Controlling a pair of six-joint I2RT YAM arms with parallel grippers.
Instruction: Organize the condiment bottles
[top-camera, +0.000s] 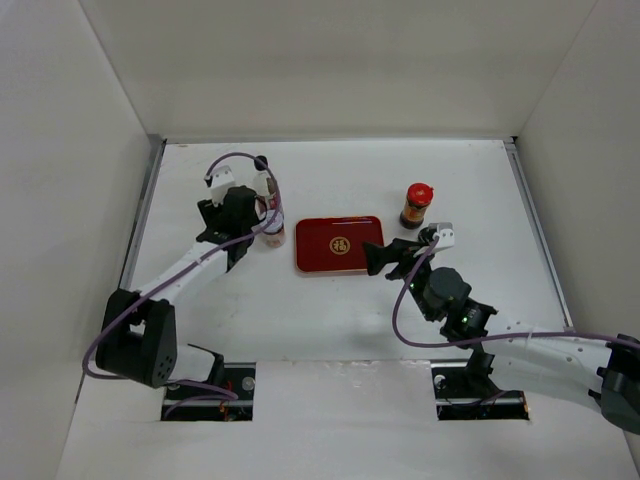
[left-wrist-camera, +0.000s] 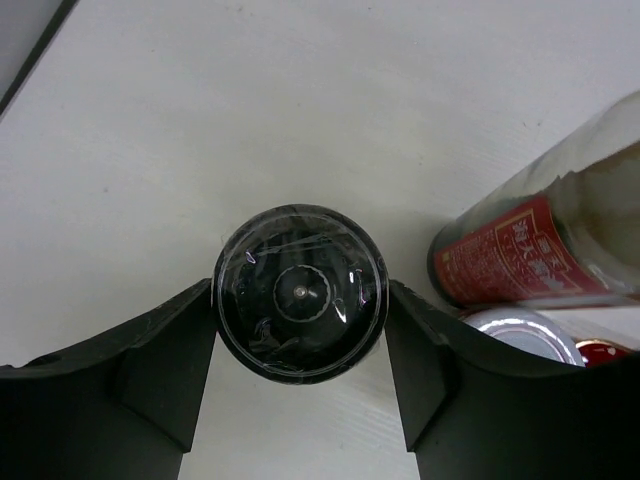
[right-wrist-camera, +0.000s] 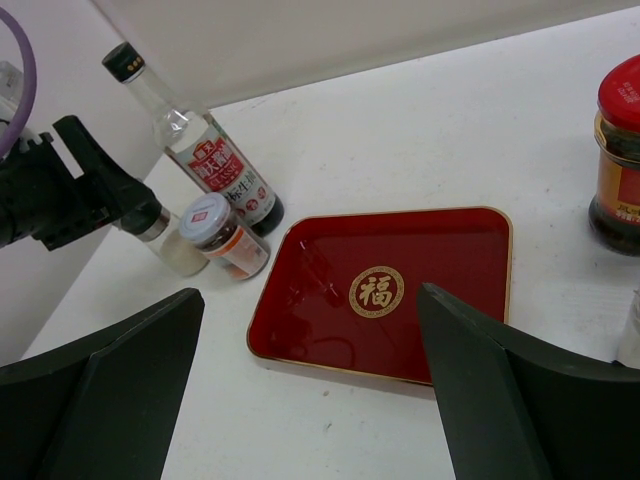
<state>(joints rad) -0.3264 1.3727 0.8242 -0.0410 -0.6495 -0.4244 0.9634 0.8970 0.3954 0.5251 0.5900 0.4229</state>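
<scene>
Next, I set the black-lidded jar, still standing on the table, down with my left gripper in the red tray's far corner (top-camera: 310, 233) closest to the tall clear bottle.
My left gripper (left-wrist-camera: 300, 300) is shut on a short black-lidded jar (left-wrist-camera: 300, 290) standing on the table, one finger on each side of the lid. In the top view that gripper (top-camera: 258, 226) hides the jar. Just beside it stand a tall slim clear bottle (left-wrist-camera: 540, 250) with a black cap and red-white label (right-wrist-camera: 215, 170) and a grey-lidded jar (right-wrist-camera: 222, 235). A squat red-capped jar (top-camera: 416, 205) stands alone right of the red tray (top-camera: 305, 244). My right gripper (right-wrist-camera: 310, 292) is open and empty above the tray's near edge.
The red tray (right-wrist-camera: 300, 240) with a gold emblem holds nothing. White walls enclose the table on three sides. A pale object (right-wrist-camera: 630, 330) is cut off at the right edge of the right wrist view. The left arm's purple cable loops over the bottle group.
</scene>
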